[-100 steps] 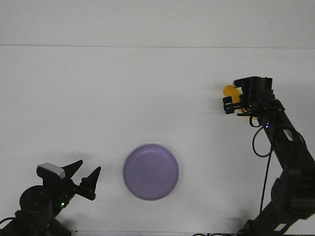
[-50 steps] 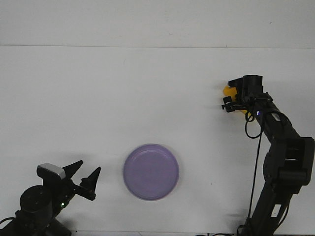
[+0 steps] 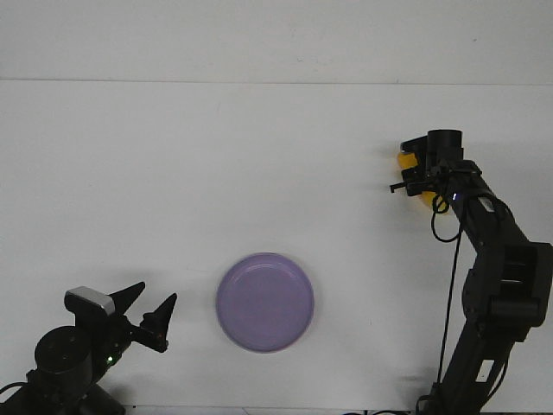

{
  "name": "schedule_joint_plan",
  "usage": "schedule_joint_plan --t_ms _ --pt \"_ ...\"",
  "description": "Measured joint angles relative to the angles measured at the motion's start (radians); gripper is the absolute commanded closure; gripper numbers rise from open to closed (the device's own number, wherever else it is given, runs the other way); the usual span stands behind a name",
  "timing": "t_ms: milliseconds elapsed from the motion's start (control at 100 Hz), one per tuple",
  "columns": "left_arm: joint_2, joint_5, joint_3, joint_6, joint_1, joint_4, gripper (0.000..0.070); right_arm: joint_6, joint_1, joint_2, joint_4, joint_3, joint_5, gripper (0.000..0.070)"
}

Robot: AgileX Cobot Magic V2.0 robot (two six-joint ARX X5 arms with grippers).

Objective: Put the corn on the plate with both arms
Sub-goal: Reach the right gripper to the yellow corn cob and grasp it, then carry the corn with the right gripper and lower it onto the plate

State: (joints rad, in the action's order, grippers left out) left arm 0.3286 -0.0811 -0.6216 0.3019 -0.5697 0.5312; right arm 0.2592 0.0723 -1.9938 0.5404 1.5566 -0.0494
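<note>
My right gripper is going to let go of the corn across the middle of the lavender plate (image 3: 263,302).
The corn (image 3: 402,162) lies at the right of the table, a yellow-orange cob mostly hidden under my right gripper (image 3: 408,166). Only its upper left end and a small orange patch near the wrist show. The right gripper's jaws have closed on the cob, one on each side, and grip it. The lavender plate (image 3: 264,302) sits bare at the front middle of the table, far to the left of and nearer than the corn. My left gripper (image 3: 159,291) is open and holds nothing at the front left corner, left of the plate.
The white table (image 3: 216,173) ends at a far edge line across the top of the view. The right arm (image 3: 501,277) and its cable rise from the front right corner. The left arm's base (image 3: 65,359) sits at the front left.
My right arm has swung to reach straight forward and has come down over the corn, covering more of it. The left arm and the plate have not moved.
</note>
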Motion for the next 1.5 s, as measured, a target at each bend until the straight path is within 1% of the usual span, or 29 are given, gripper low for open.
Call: schedule_joint_plan --t_ms 110,270,440,600,730,840,930,1020,1100,1180,1350,1390,1420,1450,1500 --pt "0.0 0.0 0.0 0.0 0.0 0.0 0.0238 -0.031 0.0 0.092 0.042 -0.002 0.08 0.0565" --pt "0.0 0.0 0.0 0.0 0.0 0.0 0.0238 -0.105 -0.005 0.346 0.087 0.004 0.217 0.0565" --pt "0.0 0.0 0.0 0.0 0.0 0.0 0.0238 -0.162 -0.078 0.584 0.195 0.011 0.254 0.0564" --pt "0.0 0.0 0.0 0.0 0.0 0.0 0.0238 -0.212 -0.231 0.767 0.218 -0.046 0.258 0.0564" --pt "0.0 0.0 0.0 0.0 0.0 0.0 0.0237 -0.267 -0.42 0.874 0.216 -0.156 0.254 0.0564" --pt "0.0 0.0 0.0 0.0 0.0 0.0 0.0238 -0.328 -0.609 0.892 0.193 -0.288 0.191 0.0564" --pt "0.0 0.0 0.0 0.0 0.0 0.0 0.0237 -0.38 -0.742 0.863 0.125 -0.418 0.127 0.0564" --pt "0.0 0.0 0.0 0.0 0.0 0.0 0.0237 -0.431 -0.858 0.83 0.026 -0.544 0.094 0.0564" --pt "0.0 0.0 0.0 0.0 0.0 0.0 0.0237 -0.473 -0.938 0.79 -0.08 -0.612 0.072 0.0564" --pt "0.0 0.0 0.0 -0.001 0.0 0.0 0.0238 -0.502 -0.985 0.724 -0.154 -0.634 0.06 0.0564" --pt "0.0 -0.005 0.0 -0.001 0.0 0.0 0.0238 -0.525 -1.028 0.571 -0.254 -0.635 0.048 0.0562" --pt "0.0 -0.011 0.0 -0.001 0.0 0.0 0.0237 -0.526 -1.029 0.541 -0.261 -0.635 0.048 0.0549" --pt "0.0 -0.016 0.0 -0.001 0.0 0.0 0.0237 -0.526 -1.029 0.52 -0.261 -0.635 0.048 0.0519" --pt "0.0 -0.018 0.0 -0.001 0.0 0.0 0.0237 -0.527 -1.029 0.502 -0.261 -0.635 0.048 0.0467" --pt "0.0 -0.019 0.0 -0.001 0.0 0.0 0.0237 -0.527 -1.03 0.478 -0.261 -0.637 0.048 0.0347"
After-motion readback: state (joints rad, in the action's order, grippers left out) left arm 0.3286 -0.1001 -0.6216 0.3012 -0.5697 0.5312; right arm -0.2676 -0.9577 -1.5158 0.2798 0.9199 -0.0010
